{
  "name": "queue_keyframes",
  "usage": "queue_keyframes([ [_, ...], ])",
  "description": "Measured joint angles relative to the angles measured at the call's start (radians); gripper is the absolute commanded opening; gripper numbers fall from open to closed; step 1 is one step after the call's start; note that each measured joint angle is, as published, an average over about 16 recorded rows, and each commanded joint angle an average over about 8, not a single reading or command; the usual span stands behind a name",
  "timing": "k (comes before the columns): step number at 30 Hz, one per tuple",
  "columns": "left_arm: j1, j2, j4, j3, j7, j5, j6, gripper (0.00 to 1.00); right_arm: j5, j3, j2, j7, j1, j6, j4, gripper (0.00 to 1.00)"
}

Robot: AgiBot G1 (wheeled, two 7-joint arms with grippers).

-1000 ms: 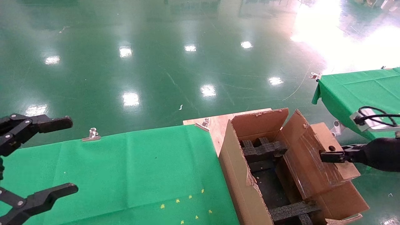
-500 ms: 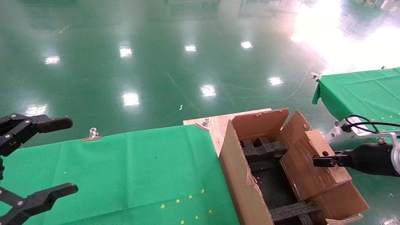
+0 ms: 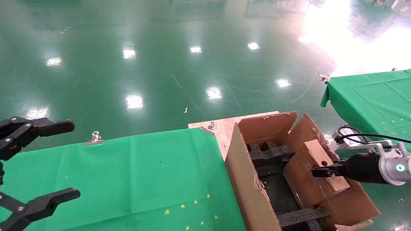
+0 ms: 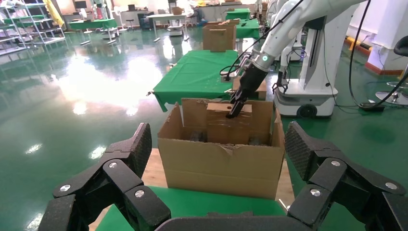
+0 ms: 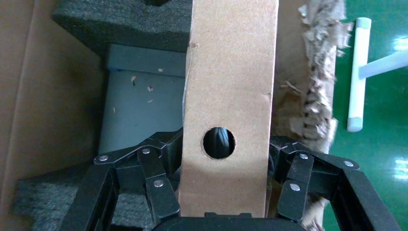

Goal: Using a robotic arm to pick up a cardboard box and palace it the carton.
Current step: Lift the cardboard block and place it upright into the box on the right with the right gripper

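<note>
The robot's right gripper will set the cardboard box down between the black foam pieces in the carton (image 3: 301, 187) (image 5: 209, 142), along the side with the torn flap.
My right gripper (image 3: 321, 171) on the white robotic arm (image 3: 390, 166) is shut on the cardboard box (image 3: 306, 181), a small brown box with a round hole in its narrow face. The box stands on edge, tilted, partly inside the carton (image 3: 244, 179) along its right side. In the right wrist view the fingers (image 5: 159, 183) clamp both broad faces of the cardboard box (image 5: 231, 82), with black foam (image 5: 120, 24) below. The left wrist view shows the carton (image 4: 221, 163) from the side, the box (image 4: 228, 122) sticking up above its rim. My left gripper (image 3: 72, 158) hangs open over the green table's left end.
The carton sits on a wooden board (image 3: 224, 126) at the end of the green-clothed table (image 3: 128, 173), which has metal clips (image 3: 94, 138) on its far edge. A second green table (image 3: 369, 93) stands at the right. Ragged torn flap (image 5: 312, 72) borders the box.
The right gripper has carried the cardboard box leftward and down, from over the carton's right flap into its opening. The left gripper has not moved.
</note>
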Motion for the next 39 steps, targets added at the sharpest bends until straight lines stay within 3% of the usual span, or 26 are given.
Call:
queue_keyframes([
  [33,0.000,0.000,0.000,0.000,0.000,0.000,0.000,1.00,0.133,0.033,-0.275,-0.164,-0.221,0.021,-0.334,0.00],
  [34,0.000,0.000,0.000,0.000,0.000,0.000,0.000,1.00,0.136,0.034,-0.281,-0.167,-0.226,0.021,-0.342,0.02],
  [39,0.000,0.000,0.000,0.000,0.000,0.000,0.000,1.00,0.145,0.039,-0.305,-0.177,-0.244,0.018,-0.373,0.62],
])
